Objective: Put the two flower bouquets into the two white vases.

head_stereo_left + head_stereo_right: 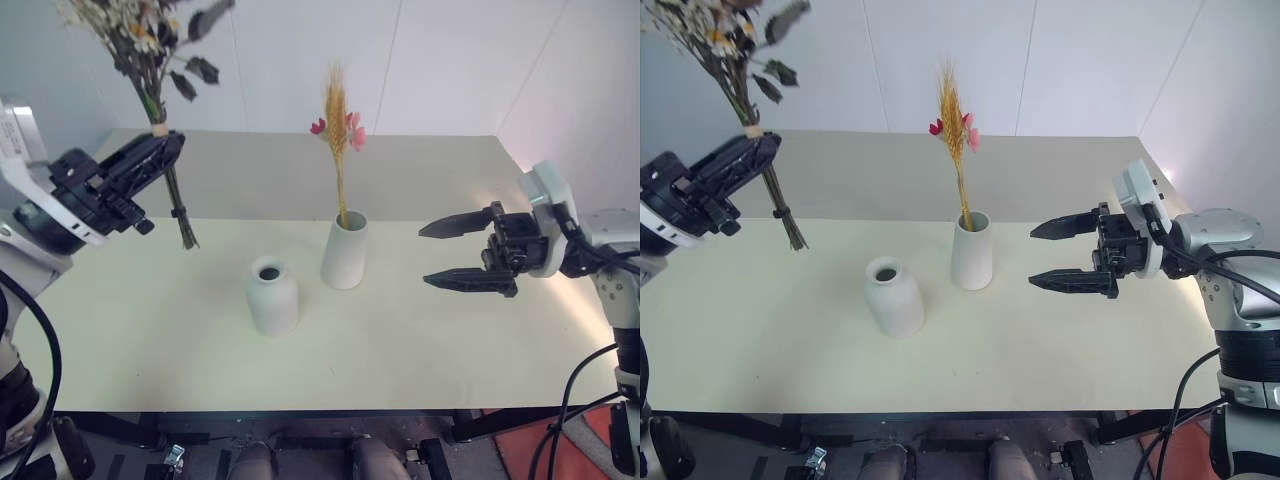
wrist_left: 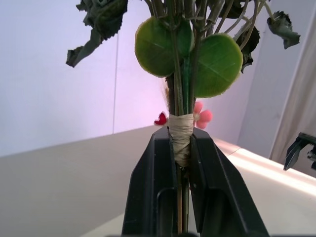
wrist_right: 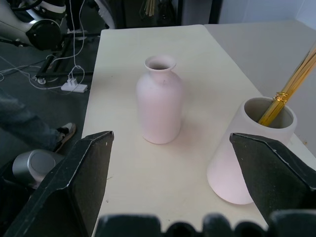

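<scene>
My left gripper needs to let go of the bushy bouquet in the narrow opening of the empty shorter round vase (image 1: 269, 271).
My left gripper (image 1: 158, 152) is shut on the taped stems of the bushy bouquet (image 1: 140, 40), held upright in the air over the table's left side; in the left wrist view both fingers (image 2: 148, 192) clamp the stem wrap (image 2: 180, 136). The wheat bouquet (image 1: 337, 110) with small pink flowers stands in the taller white vase (image 1: 344, 253) at mid-table. The shorter round vase (image 1: 272, 296) with a narrow mouth stands empty just left of it. My right gripper (image 1: 458, 253) hovers open to the right of the vases, pointing at them, with nothing between its fingers.
The cream table (image 1: 180, 340) has free surface in front and to both sides of the vases. White walls stand behind it. In the right wrist view, cables and equipment (image 3: 44, 34) lie on the floor to the left of the table.
</scene>
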